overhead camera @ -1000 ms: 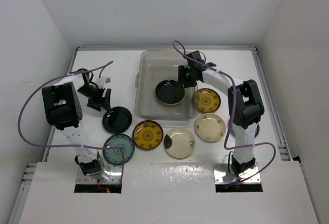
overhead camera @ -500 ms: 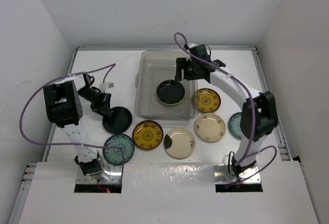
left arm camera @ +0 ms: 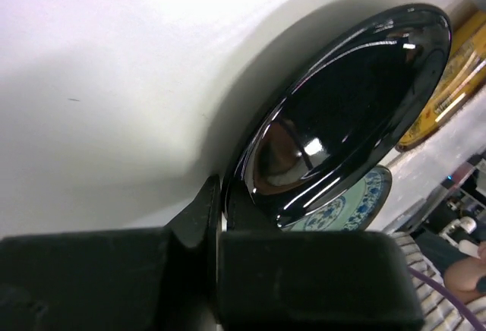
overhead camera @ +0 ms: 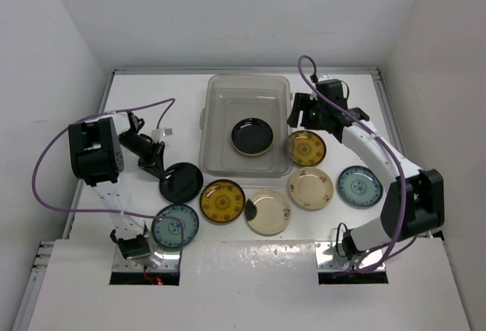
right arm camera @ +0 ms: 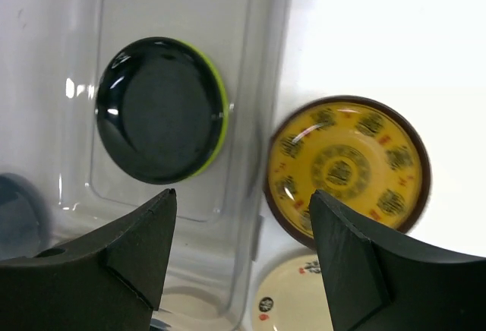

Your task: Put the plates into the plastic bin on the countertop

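The robot's right gripper should next go to the amber-yellow plate beside the plastic bin and close on the plate's rim [overhead camera: 325,152] [right arm camera: 426,194] farthest from the bin.
The clear plastic bin [overhead camera: 209,118] stands at the back middle of the white countertop [overhead camera: 137,96], and a black plate with a lime rim [overhead camera: 252,136] [right arm camera: 162,109] lies inside it. My left gripper [overhead camera: 157,166] [left arm camera: 220,202] is shut on the near rim of a glossy black plate [overhead camera: 182,182] [left arm camera: 349,111], which sits tilted left of the bin. My right gripper [overhead camera: 304,115] [right arm camera: 243,202] hangs open and empty over the bin's right wall [right arm camera: 266,80], beside an amber-yellow plate [overhead camera: 305,147] [right arm camera: 347,168].
More plates lie in a row in front of the bin: a teal one [overhead camera: 174,225] [left arm camera: 357,198], a yellow one [overhead camera: 221,200], a cream one with a dark mark [overhead camera: 266,211], another cream one [overhead camera: 310,188] [right arm camera: 288,301] and a teal one [overhead camera: 360,186]. White walls enclose the countertop.
My left gripper came down, shut on the black plate's rim and drew it slightly right. My right arm pulled out of the bin to the right, leaving the lime-rimmed plate inside.
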`<state>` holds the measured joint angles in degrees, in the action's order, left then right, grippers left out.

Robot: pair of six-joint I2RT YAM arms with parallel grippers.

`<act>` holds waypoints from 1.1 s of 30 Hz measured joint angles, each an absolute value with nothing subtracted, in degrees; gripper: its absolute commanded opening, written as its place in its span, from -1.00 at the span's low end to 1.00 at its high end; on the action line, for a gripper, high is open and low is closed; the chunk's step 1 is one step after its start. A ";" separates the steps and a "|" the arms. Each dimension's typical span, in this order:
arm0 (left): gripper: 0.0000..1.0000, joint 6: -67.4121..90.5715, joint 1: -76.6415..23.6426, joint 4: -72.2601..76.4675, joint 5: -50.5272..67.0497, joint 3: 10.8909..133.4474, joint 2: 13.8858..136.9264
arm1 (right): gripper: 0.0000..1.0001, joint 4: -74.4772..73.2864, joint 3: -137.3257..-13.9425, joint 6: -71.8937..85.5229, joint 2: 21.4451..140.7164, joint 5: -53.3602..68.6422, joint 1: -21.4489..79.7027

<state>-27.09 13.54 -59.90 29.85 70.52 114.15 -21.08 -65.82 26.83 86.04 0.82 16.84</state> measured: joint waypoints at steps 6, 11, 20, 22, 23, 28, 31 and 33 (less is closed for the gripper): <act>-1.00 -25.12 14.44 -57.60 28.29 78.17 113.99 | 0.40 -20.51 -59.66 28.14 79.09 0.54 12.62; -1.00 -22.65 14.83 -55.09 27.59 86.00 111.90 | 0.40 -19.29 -54.83 29.61 74.04 0.69 7.31; -1.00 -18.20 14.59 -53.39 27.27 97.36 106.85 | 0.37 -19.14 -51.11 31.11 69.32 1.69 -0.43; -1.00 -17.17 14.33 -53.08 27.29 99.90 105.97 | 0.37 -19.07 -50.76 31.46 68.60 1.98 -1.98; -1.00 -16.73 14.15 -53.06 27.38 101.30 105.60 | 0.37 -19.03 -50.54 31.68 68.27 2.07 -2.90; -1.00 -14.26 11.88 -52.58 28.64 108.90 104.31 | 0.35 -19.00 -49.43 32.82 67.85 3.16 -6.50; -1.00 -13.17 8.78 -52.12 29.43 112.81 104.12 | 0.35 -19.29 -48.77 33.50 67.85 3.99 -8.27; -1.00 -12.40 5.89 -51.68 30.48 114.48 104.12 | 0.35 -19.40 -48.29 33.89 67.81 4.51 -8.99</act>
<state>-12.40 5.89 -51.68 30.48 114.48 104.12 -19.40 -48.29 33.89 67.81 4.51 -8.99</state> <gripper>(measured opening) 0.003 0.678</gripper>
